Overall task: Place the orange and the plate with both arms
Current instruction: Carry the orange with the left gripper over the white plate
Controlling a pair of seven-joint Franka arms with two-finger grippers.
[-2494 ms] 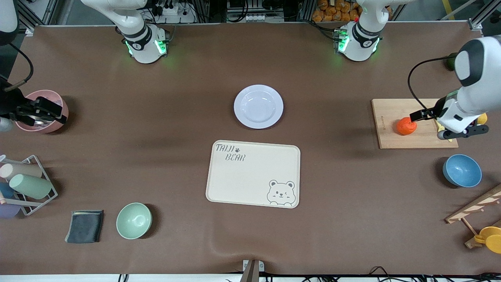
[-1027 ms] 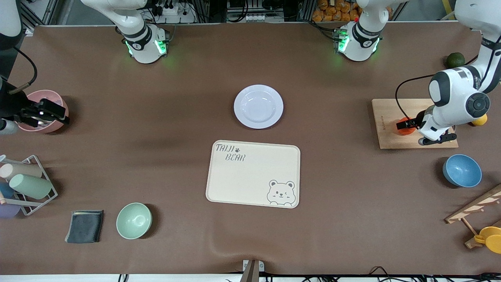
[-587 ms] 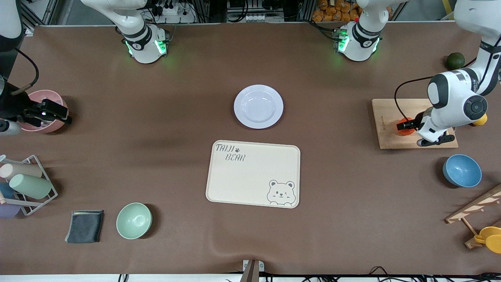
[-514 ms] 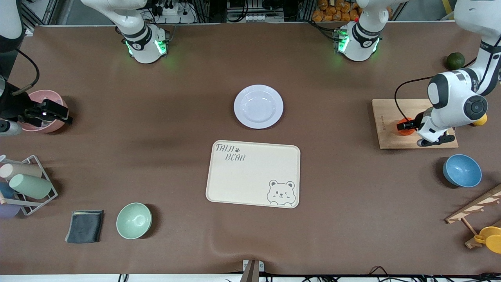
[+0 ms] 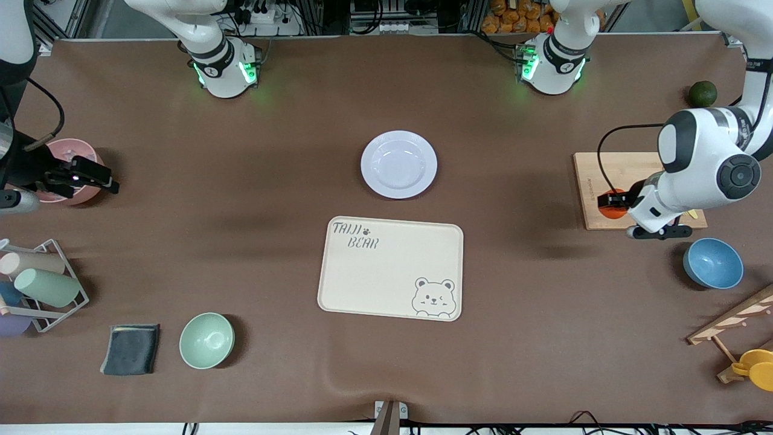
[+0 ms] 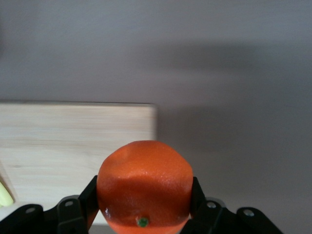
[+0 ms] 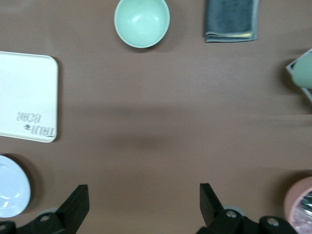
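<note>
The robot's left gripper should release the orange, still just above the wooden board's corner, near the middle of the white plate (image 5: pixel 398 168), which is closer to the robot's base than the cream bear tray.
The orange (image 5: pixel 610 209) is clamped between the fingers of my left gripper (image 5: pixel 611 200), held a little above the corner of the wooden board (image 5: pixel 595 172). In the left wrist view the orange (image 6: pixel 144 180) fills the gap between the fingers of the left gripper (image 6: pixel 144 197), with the board (image 6: pixel 73 141) below. The plate (image 5: pixel 398 164) lies at mid-table, farther from the front camera than the bear tray; its edge shows in the right wrist view (image 7: pixel 12 192). My right gripper (image 5: pixel 101 180) is open and empty beside the pink bowl (image 5: pixel 67 150), its jaws wide in its wrist view (image 7: pixel 144 195).
The cream bear tray (image 5: pixel 391 267) lies mid-table. A blue bowl (image 5: pixel 712 263) and a dark green fruit (image 5: pixel 702 93) are at the left arm's end. A green bowl (image 5: pixel 206 340), grey cloth (image 5: pixel 131 348) and cup rack (image 5: pixel 39 284) are at the right arm's end.
My left gripper came down onto the orange, shut on it, and has lifted it toward the board's corner nearest the tray. My right gripper has crept slightly toward mid-table.
</note>
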